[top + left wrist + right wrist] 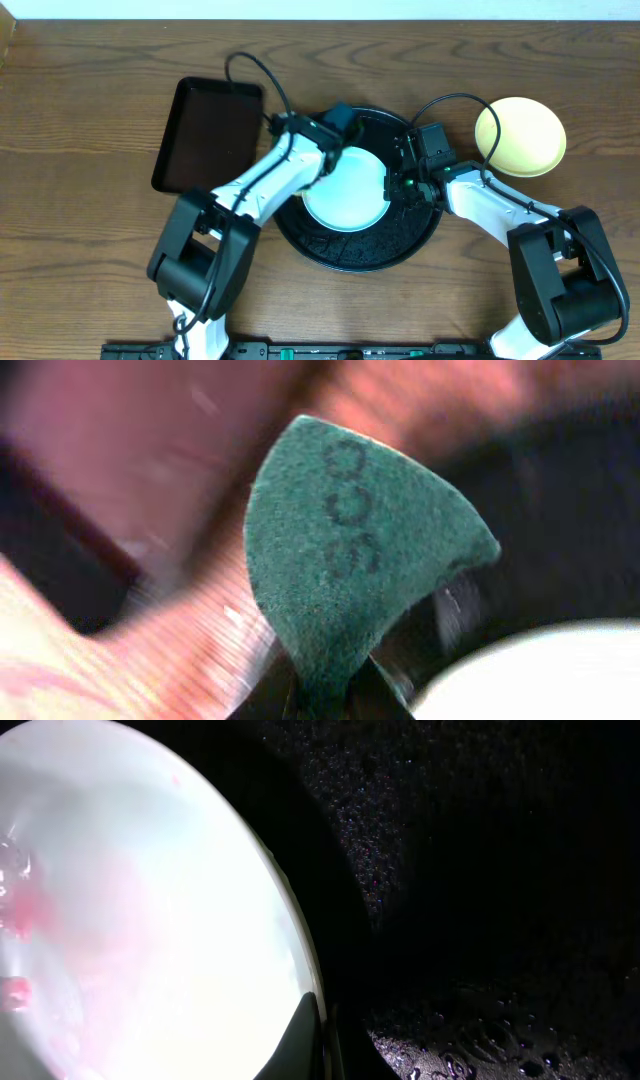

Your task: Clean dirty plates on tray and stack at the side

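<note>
Next, I let go of the green scouring pad with my left gripper near the middle of the small rectangular black tray point(200, 152).
A pale mint-blue plate point(345, 190) lies in the large round black tray point(360, 255). My left gripper point(335, 125) is shut on a dark green scouring pad point(350, 560) and hovers at the plate's far-left edge. My right gripper point(400, 183) is shut on the plate's right rim; the right wrist view shows its fingers point(320, 1040) pinching the rim of the plate point(130, 920), which bears pink-red smears. A pale yellow plate point(520, 135) lies on the table to the right of the tray. I cannot see a third plate.
A smaller rectangular black tray point(205, 135) lies at the left of the round tray. The round tray's floor point(480, 870) is wet with droplets. Cables run along both arms and loop to their grippers.
</note>
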`<state>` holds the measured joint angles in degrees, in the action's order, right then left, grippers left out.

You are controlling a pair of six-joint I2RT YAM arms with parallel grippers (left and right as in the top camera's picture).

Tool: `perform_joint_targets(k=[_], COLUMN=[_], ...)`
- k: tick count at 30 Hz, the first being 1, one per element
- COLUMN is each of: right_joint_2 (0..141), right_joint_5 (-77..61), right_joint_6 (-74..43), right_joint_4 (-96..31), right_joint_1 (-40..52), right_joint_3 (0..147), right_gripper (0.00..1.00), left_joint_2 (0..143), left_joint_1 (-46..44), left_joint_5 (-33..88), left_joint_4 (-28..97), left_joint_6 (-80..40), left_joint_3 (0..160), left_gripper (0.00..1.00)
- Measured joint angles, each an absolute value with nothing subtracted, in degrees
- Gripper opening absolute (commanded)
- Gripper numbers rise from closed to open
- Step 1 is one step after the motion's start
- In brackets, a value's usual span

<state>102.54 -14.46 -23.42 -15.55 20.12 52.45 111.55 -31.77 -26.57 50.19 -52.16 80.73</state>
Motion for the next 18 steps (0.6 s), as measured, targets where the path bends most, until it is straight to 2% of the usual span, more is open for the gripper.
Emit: perform_joint_targets(k=[2,9,14,18], right_joint_2=[102.5,102.5,100.1,93.9], right_joint_5=[-14.4,-14.2,-9.5,-2.3], right_joint_6=[-23.4,-22.0,-20.1,-15.6], right_joint_4=[-15.6,-16.6,-23.1,-26.9], right_joint_1=[20.1,20.1,20.1,20.4], right_joint_3=[52.4,52.9,54.5,58.1], right_gripper=[0.02,0.01,0.01,0.01], left_joint_2=[111.5,110.8,106.7,105.1], left_joint_1=[-30.9,-30.4,-25.3,-15.2], left_joint_5=[-29.8,-33.1,-25.8,-15.1], left_joint_4=[51.2,51.1,50.3,48.6], left_joint_6=[-51.2,-45.8,-42.3,-36.4], left_joint_3=[82.6,87.9,87.9,88.2], left_gripper=[0.11,0.10,0.08,0.07])
